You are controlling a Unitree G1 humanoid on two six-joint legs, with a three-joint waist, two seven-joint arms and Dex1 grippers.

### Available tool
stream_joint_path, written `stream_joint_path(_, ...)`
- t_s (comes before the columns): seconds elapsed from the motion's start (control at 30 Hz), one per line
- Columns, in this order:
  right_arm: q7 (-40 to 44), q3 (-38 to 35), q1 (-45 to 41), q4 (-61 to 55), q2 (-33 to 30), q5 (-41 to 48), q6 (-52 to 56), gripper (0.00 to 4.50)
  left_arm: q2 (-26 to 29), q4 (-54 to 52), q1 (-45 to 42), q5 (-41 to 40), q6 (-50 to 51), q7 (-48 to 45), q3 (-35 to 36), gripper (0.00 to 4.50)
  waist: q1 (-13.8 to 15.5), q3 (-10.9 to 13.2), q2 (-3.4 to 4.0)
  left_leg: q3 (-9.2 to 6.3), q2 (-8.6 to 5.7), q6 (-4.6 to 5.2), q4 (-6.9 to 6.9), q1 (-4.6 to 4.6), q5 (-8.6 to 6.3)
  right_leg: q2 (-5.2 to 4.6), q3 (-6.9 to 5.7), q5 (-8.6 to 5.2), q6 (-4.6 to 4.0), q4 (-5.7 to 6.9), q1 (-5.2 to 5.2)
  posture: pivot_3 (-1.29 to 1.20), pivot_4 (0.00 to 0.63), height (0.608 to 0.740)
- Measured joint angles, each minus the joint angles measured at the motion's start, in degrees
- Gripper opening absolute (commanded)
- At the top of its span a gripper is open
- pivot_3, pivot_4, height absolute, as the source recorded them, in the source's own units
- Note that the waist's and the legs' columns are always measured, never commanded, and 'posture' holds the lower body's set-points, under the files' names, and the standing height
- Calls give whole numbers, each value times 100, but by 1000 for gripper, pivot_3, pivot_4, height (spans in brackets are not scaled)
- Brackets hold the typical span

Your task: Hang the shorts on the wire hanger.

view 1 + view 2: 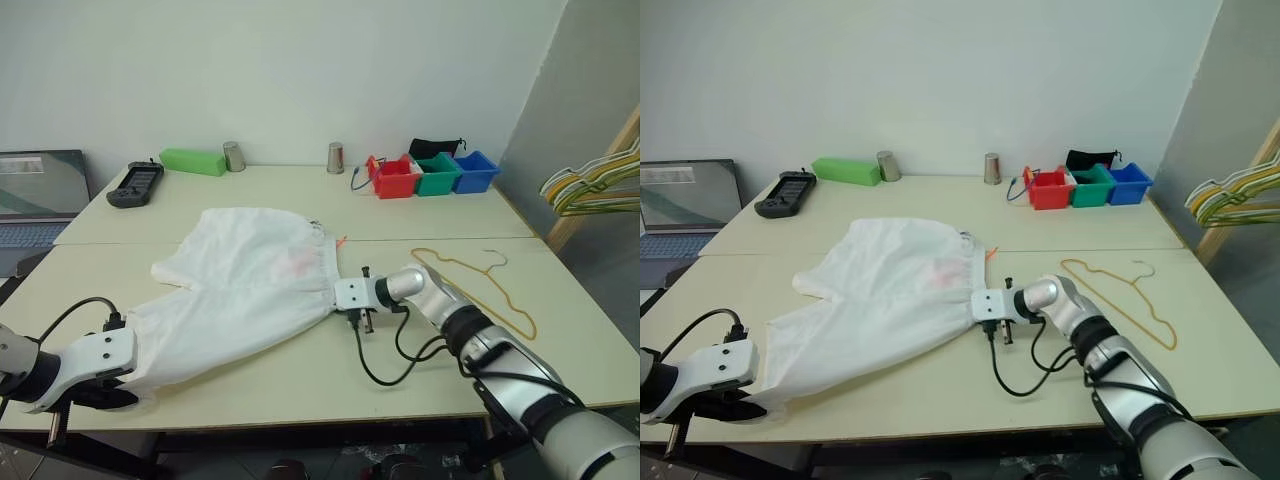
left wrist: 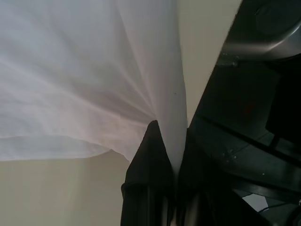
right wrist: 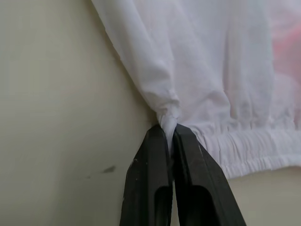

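Next, my left gripper lets go of the leg hem of the white shorts at the table's front edge [image 1: 161, 417], a little farther to the right.
The white shorts [image 1: 245, 285] lie spread on the table, with a faint pink mark near the gathered waistband [image 3: 254, 146]. My right gripper [image 3: 170, 132] is shut on the waistband's near corner, at the table's middle. My left gripper [image 2: 167, 141] is shut on the hem of a leg at the front left edge of the table. The fabric stretches between the two grips. The yellow wire hanger [image 1: 485, 280] lies flat on the table to the right of my right arm, untouched.
At the back stand red, green and blue bins [image 1: 433, 174], two metal cups [image 1: 335, 157], a green box [image 1: 192, 161] and a black handheld device [image 1: 136, 184]. A laptop [image 1: 40, 195] sits far left. Bunched hangers [image 1: 595, 180] hang at the right.
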Motion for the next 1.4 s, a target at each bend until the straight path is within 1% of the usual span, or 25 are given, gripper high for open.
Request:
stream_joint_path(0.03,298,21,303,-687,-194,76,347,0,2,-5,-3,63,-55,19,-10,38,-4,-14,1,2,5,2,-1,0,-1,4,0,1,1,1,-1,166,0,740)
stream_joint_path(0.07,463,22,493,-1135,-314,122,581,0,4,-27,-8,81,-82,24,-19,38,-7,-20,-4,4,5,5,-2,-2,-3,4,-1,4,7,2,-2,166,0,740)
stream_joint_path(0.1,777,19,938,-2100,-610,202,1111,0,11,-64,-9,118,-130,26,-71,38,-10,-29,-4,5,8,11,-3,-6,-7,4,-5,1,12,1,-4,151,0,740)
stream_joint_path(0.17,951,8,1228,-2740,-791,241,1499,0,11,-84,5,149,-162,23,-142,38,-20,-37,-4,10,9,16,-4,-6,-11,4,-4,-4,10,2,-6,142,2,740)
stream_joint_path(0.23,1109,-6,1734,-3787,-1099,247,2248,0,10,-197,19,167,-182,7,-221,38,-34,-38,-4,12,11,17,-7,-5,-13,5,-10,-6,10,1,-8,142,2,740)
stream_joint_path(0.3,1207,28,1921,-4296,-1286,240,2663,0,10,-265,17,162,-184,6,-241,38,-41,-36,-2,15,11,17,-7,-3,-13,7,-15,-8,6,1,-8,142,2,740)
stream_joint_path(0.4,1266,53,2055,-4677,-1411,243,3114,0,11,-301,19,157,-224,-11,-274,38,-51,-36,-2,18,13,17,-7,0,-13,11,-18,-20,-14,1,-8,112,9,740)
stream_joint_path(0.53,1409,20,2466,-5687,-1648,428,4538,0,90,-246,-36,205,-525,-118,-543,38,-44,-38,-5,18,12,16,-7,-5,-13,11,-18,-23,-16,-3,-9,96,14,740)
stream_joint_path(0.7,1389,25,2442,-5831,-1721,645,5147,0,105,-200,-248,203,-678,-156,-669,38,-72,-35,-4,26,14,15,-7,-3,-14,12,-18,-23,-16,-3,-13,87,14,740)
stream_joint_path(0.77,1368,25,2396,-5781,-1722,720,5192,526,150,-190,-253,187,-715,-245,-688,457,-74,-34,-3,27,14,14,-7,-3,-14,12,-19,-23,-16,-3,-13,85,16,740)
stream_joint_path(0.83,1386,24,2319,-5671,-1746,880,5273,787,206,-159,-262,135,-708,-376,-725,675,-78,-32,-3,28,14,15,-7,-3,-14,12,-18,-23,-16,-4,-14,86,16,740)
stream_joint_path(0.87,1407,24,2286,-5654,-1786,930,5311,1106,217,-144,-276,94,-704,-434,-725,876,-78,-30,-1,28,14,15,-7,-4,-14,12,-19,-23,-16,-4,-14,85,17,740)
stream_joint_path(0.9,1419,23,2265,-5650,-1868,1011,5332,1353,217,-135,-316,44,-700,-506,-726,1144,-75,-28,-1,28,14,14,-7,-4,-14,12,-19,-23,-15,-4,-14,87,18,740)
stream_joint_path(0.93,1429,23,2252,-5649,-1914,1055,5351,1538,218,-120,-353,22,-696,-526,-726,1298,-74,-26,-3,28,14,14,-7,-4,-14,12,-19,-23,-16,-4,-14,87,18,740)
stream_joint_path(1.1,1462,-90,2224,-5678,-2168,1394,5513,2829,337,34,-583,-72,-698,-722,-726,2416,-89,-5,3,29,16,14,-7,-6,-15,12,-20,-23,-15,-5,-18,72,12,740)
stream_joint_path(1.17,1535,-113,2224,-5779,-2374,1559,5560,3264,346,45,-655,-136,-704,-812,-740,2810,-97,6,10,32,15,14,-7,-8,-15,12,-19,-23,-15,-5,-18,56,9,740)
stream_joint_path(1.23,1700,-207,2238,-6092,-2763,1770,5591,3697,365,39,-847,-245,-697,-970,-796,3179,-98,21,12,32,14,14,-7,-12,-15,12,-18,-23,-14,-9,-20,26,5,740)
stream_joint_path(1.33,1832,-411,2300,-6558,-3180,2034,5690,4479,427,-7,-1183,-400,-696,-1127,-949,3873,-152,28,22,31,17,14,-11,-11,-15,14,-22,-23,-14,-9,-21,-22,0,740)
stream_joint_path(1.4,1829,-591,2399,-6885,-3346,2263,5843,4500,441,-76,-1506,-587,-691,-1223,-1227,4289,-217,31,26,31,19,14,-11,-11,-15,15,-22,-23,-13,-9,-21,-50,0,740)
